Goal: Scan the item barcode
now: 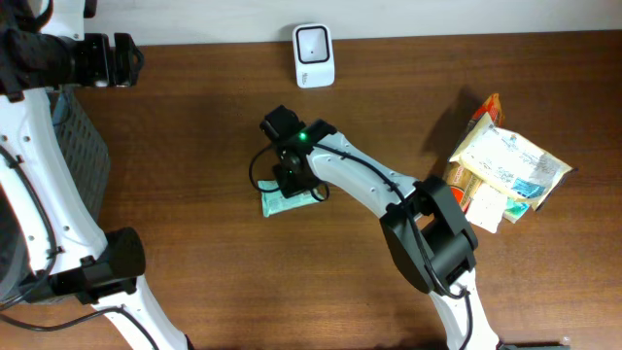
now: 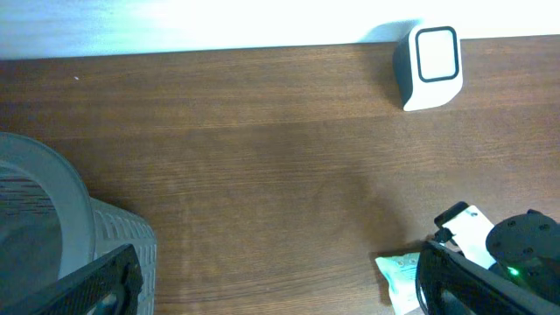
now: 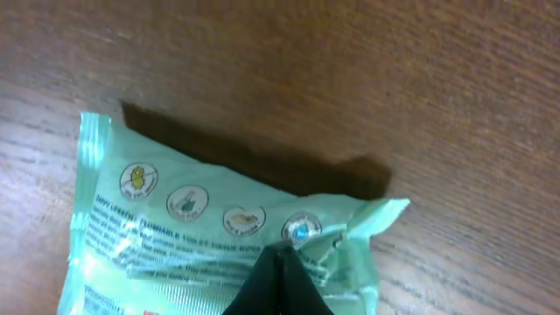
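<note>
My right gripper needs to open, as its fingertips press on the packet's printed film, and then take the packet by its crumpled end (image 3: 374, 220) before carrying it to the scanner.
A pale green wipes packet (image 1: 284, 203) lies on the wooden table near the middle; its printed face fills the right wrist view (image 3: 175, 236). My right gripper (image 3: 282, 255) is shut, its black fingertips pinching the packet's film near the crumpled right end. From overhead, that gripper (image 1: 292, 180) sits right over the packet. The white barcode scanner (image 1: 313, 55) stands at the table's far edge, apart from the packet. My left gripper (image 2: 280, 297) is open and holds nothing, far left of the packet (image 2: 398, 276), looking toward the scanner (image 2: 429, 66).
A heap of other packaged goods (image 1: 505, 167) lies at the right of the table. A grey basket (image 1: 83, 156) stands at the left edge, beside the left arm, and shows in the left wrist view (image 2: 52, 227).
</note>
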### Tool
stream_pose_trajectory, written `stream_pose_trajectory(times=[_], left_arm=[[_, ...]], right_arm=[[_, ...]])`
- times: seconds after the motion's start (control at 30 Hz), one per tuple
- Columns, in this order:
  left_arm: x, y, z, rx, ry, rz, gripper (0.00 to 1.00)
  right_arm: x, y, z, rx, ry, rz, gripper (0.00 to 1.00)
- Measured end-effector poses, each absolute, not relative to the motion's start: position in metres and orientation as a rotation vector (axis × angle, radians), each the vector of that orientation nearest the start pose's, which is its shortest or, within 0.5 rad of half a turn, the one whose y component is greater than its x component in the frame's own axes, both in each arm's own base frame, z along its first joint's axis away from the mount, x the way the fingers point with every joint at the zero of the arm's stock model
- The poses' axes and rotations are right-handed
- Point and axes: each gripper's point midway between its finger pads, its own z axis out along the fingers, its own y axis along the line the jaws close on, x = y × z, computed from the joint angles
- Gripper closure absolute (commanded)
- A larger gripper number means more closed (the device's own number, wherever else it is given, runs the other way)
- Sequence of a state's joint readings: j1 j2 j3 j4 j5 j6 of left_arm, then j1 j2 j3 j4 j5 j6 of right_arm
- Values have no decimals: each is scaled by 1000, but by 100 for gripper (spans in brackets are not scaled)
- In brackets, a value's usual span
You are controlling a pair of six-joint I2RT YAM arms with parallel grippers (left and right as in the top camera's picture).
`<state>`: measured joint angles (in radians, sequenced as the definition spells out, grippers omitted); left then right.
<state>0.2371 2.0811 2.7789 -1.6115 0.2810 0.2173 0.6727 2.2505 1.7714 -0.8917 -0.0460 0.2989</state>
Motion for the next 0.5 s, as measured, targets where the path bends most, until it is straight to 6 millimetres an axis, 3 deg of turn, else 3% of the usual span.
stream_pose_trajectory(times=[0.03,0.07,0.13,0.3,0.37,0.43,0.5], left_arm=[[443,58,358,93,2440,-149,1],[443,58,358,93,2440,-149,1],[443,58,358,93,2440,-149,1],[443,58,358,93,2439,-149,1],[443,58,358,93,2440,-149,1],[443,58,358,93,2440,-149,1],[443,58,358,93,2439,-149,1]], right_arm=[[371,305,18,-552,2925,203,76],[372,305,17,-535,2929,209,62],[371,303,12,-532,2941,206,49],[372,308,10,-568,2955,232,45],[377,315,26,-620,2931,256,45],[386,333,55,-691,2862,348,47],[377,351,68,-767,2842,475,54]])
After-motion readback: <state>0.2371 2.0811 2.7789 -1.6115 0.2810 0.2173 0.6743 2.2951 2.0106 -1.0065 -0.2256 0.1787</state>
